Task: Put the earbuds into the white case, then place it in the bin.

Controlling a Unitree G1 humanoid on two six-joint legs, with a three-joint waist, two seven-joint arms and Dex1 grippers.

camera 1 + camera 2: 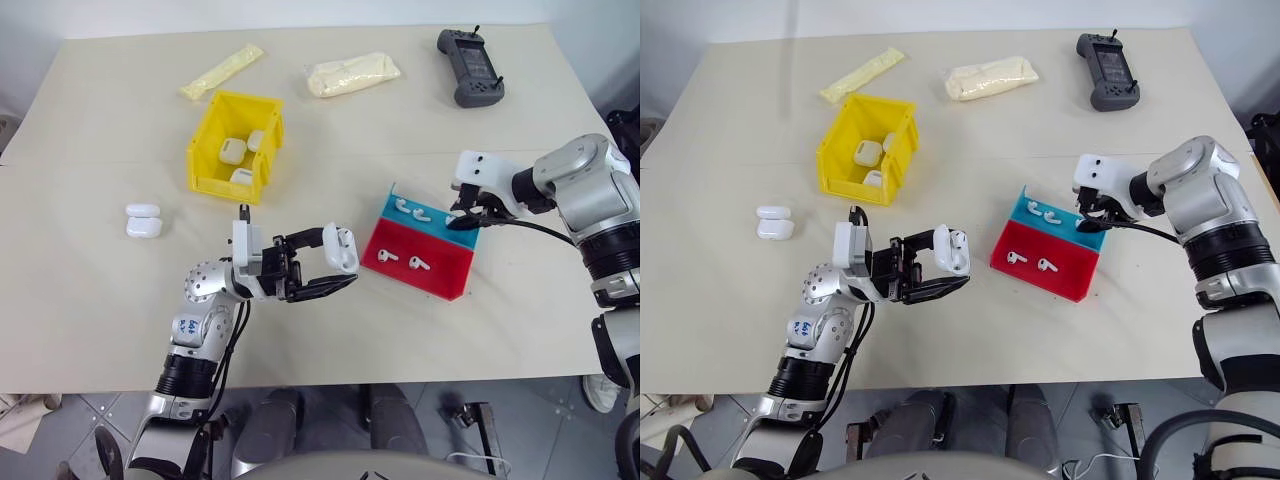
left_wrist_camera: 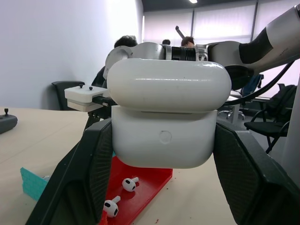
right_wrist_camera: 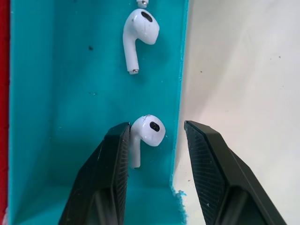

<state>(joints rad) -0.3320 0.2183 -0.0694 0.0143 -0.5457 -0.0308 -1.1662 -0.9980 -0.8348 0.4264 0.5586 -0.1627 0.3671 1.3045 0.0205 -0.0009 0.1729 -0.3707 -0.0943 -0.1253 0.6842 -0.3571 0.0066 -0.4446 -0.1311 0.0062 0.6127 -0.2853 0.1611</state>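
The tray's side is between my right gripper's open fingers beside the end earbud, so my right gripper needs to lift clear and take the middle earbud (image 1: 421, 215).
My left gripper (image 1: 341, 256) is shut on the white case (image 1: 340, 247), held above the table with its lid flipped up; the left wrist view has the case (image 2: 164, 117) clamped between both fingers. Right of it lies a red-and-blue tray (image 1: 441, 281) with earbuds (image 1: 405, 207) on the blue half and two more (image 1: 388, 256) on the red half. My right gripper (image 3: 157, 127) is open and tilted down over the blue half. It straddles one earbud (image 3: 149, 131): one finger is beside its stem, the other outside the tray's wall. The yellow bin (image 1: 214, 181) stands at the back left.
Three white cases (image 1: 232, 150) lie in the bin, and one more (image 1: 142, 219), with its lid open, lies on the table left of my left arm. At the far edge are a grey controller (image 1: 470, 66) and two pale packets (image 1: 352, 74). The table's front edge is close below my left arm.
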